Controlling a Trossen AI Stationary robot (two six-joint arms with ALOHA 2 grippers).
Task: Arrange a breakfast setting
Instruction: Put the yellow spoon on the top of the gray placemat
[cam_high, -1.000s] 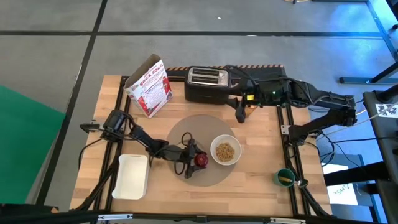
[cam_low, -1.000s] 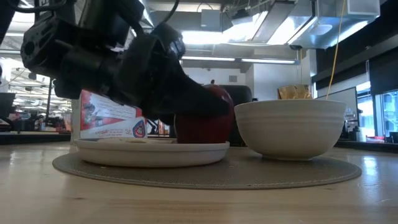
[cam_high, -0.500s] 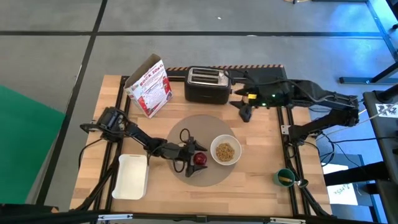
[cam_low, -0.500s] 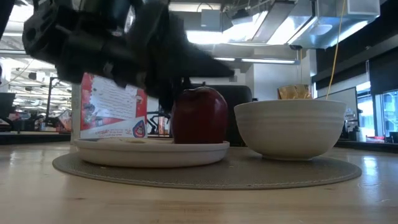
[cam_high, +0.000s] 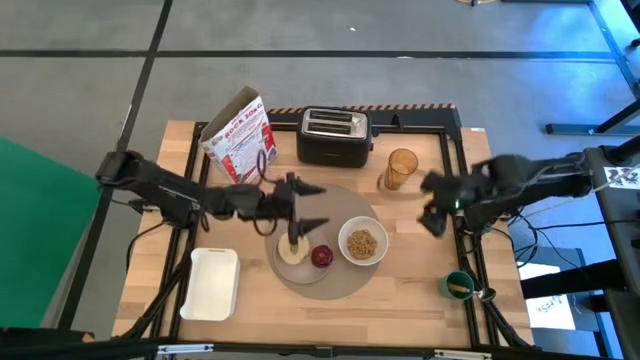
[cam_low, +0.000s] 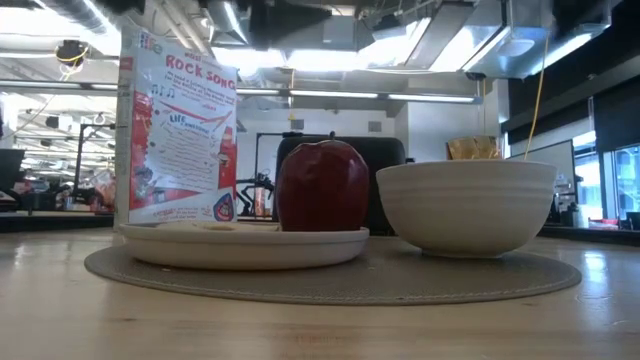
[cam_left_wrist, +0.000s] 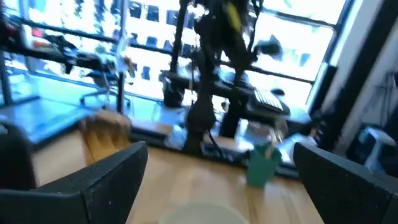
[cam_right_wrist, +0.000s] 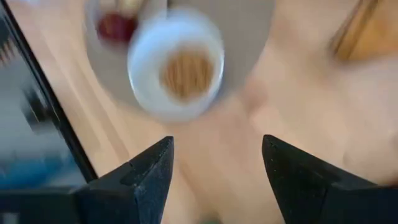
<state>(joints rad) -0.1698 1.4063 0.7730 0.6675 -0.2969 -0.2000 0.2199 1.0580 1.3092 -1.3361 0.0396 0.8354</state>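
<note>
I move my right gripper to the green cup next and close it on the metal end (cam_high: 487, 294) of the spoon that sticks out of the cup.
A round grey placemat (cam_high: 335, 205) lies mid-table. On it stand a small white plate (cam_high: 284, 261) and a white bowl (cam_high: 362, 243) of tan cereal. A tan bagel-like ring (cam_high: 293, 249) and a red apple (cam_high: 321, 257) sit on the plate; the apple stands upright (cam_low: 322, 187). My left gripper (cam_high: 320, 206) hangs open above the mat's far half, clear of the plate. My right gripper (cam_high: 432, 208) is open in the air right of the mat, and its wrist view looks down on the bowl (cam_right_wrist: 177, 71). The metal end of a yellow-handled spoon sticks out of the green cup.
A cereal box (cam_high: 240, 140) and a black toaster (cam_high: 335, 135) stand at the far edge. An amber glass (cam_high: 401, 168) stands right of the toaster. A white tray (cam_high: 212, 283) lies near left and a green cup (cam_high: 458, 285) near right.
My left gripper has opened, let go of the apple, then risen and drawn back toward the far edge, out of the low view. The apple stays upright on the plate. My right gripper has moved from beside the toaster toward the right and near edges, leaving the amber glass standing.
</note>
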